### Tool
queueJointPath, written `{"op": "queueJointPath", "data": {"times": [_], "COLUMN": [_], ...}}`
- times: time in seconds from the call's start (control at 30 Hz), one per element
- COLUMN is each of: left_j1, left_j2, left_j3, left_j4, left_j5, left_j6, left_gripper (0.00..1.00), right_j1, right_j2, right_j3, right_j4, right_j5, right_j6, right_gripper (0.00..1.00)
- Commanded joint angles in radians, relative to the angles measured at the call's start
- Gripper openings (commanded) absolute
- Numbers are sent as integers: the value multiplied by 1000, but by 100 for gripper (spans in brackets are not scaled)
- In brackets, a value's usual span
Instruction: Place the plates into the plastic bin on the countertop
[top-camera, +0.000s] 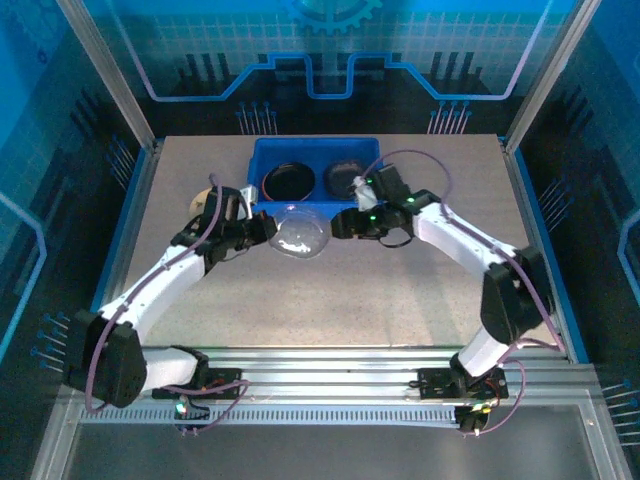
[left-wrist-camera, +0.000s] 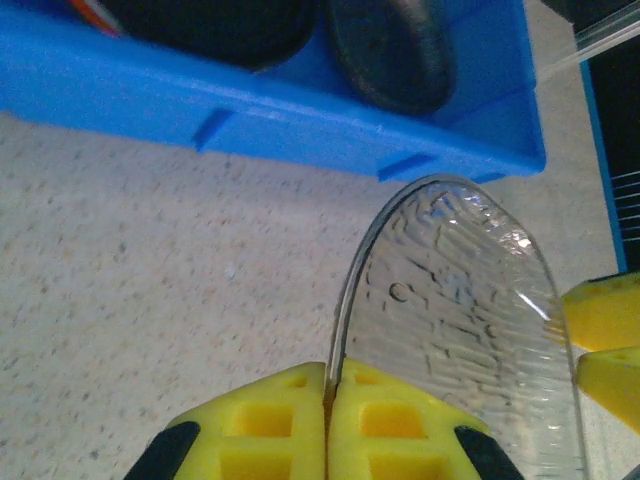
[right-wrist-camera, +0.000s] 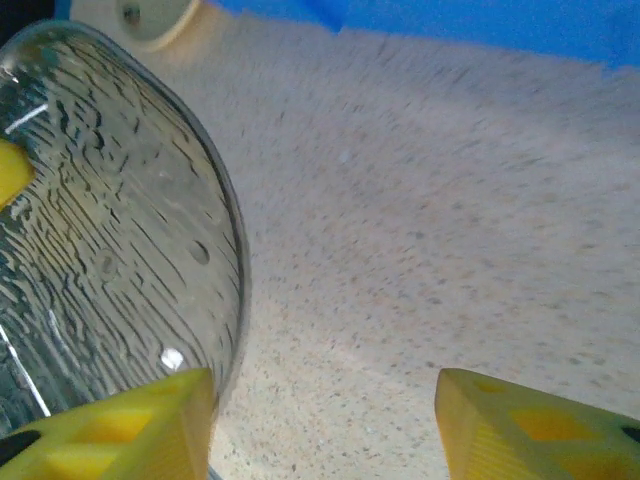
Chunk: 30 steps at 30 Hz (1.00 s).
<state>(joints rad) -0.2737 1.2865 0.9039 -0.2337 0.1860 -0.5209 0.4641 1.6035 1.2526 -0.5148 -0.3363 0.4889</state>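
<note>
Next, I release the clear plate with my left gripper on top of the grey plate (top-camera: 347, 179) (left-wrist-camera: 392, 52) in the blue plastic bin.
A clear ribbed plate (top-camera: 300, 238) hangs just above the countertop (top-camera: 330, 300), in front of the blue plastic bin (top-camera: 262, 152). My left gripper (top-camera: 265, 228) is shut on this plate's rim, the yellow pads (left-wrist-camera: 290, 420) pinching its edge. The clear plate (left-wrist-camera: 460, 320) stands tilted on edge in the left wrist view. My right gripper (top-camera: 340, 222) is open on the plate's other side. Its left finger (right-wrist-camera: 150, 425) sits against the clear plate (right-wrist-camera: 100, 250) and the other is well apart. In the bin lie a black plate (top-camera: 290, 182) and a grey plate (top-camera: 343, 178).
A cream plate (top-camera: 203, 198) lies on the countertop left of the bin, partly behind my left arm, and the cream plate (right-wrist-camera: 140, 20) also appears past the clear one. An orange sliver (left-wrist-camera: 95, 12) peeks beside the black plate (left-wrist-camera: 220, 20). A metal frame edges the counter.
</note>
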Motion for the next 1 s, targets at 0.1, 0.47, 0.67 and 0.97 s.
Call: {"op": "queueJointPath", "data": {"times": [0.1,0.47,0.67,0.97], "left_j1": [14,-32,-78,-114], "left_j2": [189,593,796,1007], "left_j3": [245,596,852,1125], "left_j4": [59,169,58,-116], "left_j5": [-82,-119,-181,-290], "left_j6": [-28,-104,-105,-160], "left_gripper": [0,0,0,0], "right_j1": [-199,-275,-276,-281], "right_j2": [-218,-306,-311,-346], "right_j3": [-114,-213,-238,-273], "right_j4": [24,59,62,45], "right_j5": [88,83,63,75], "right_j6": [78,117,123,115], "right_gripper": [60,60,60,60]}}
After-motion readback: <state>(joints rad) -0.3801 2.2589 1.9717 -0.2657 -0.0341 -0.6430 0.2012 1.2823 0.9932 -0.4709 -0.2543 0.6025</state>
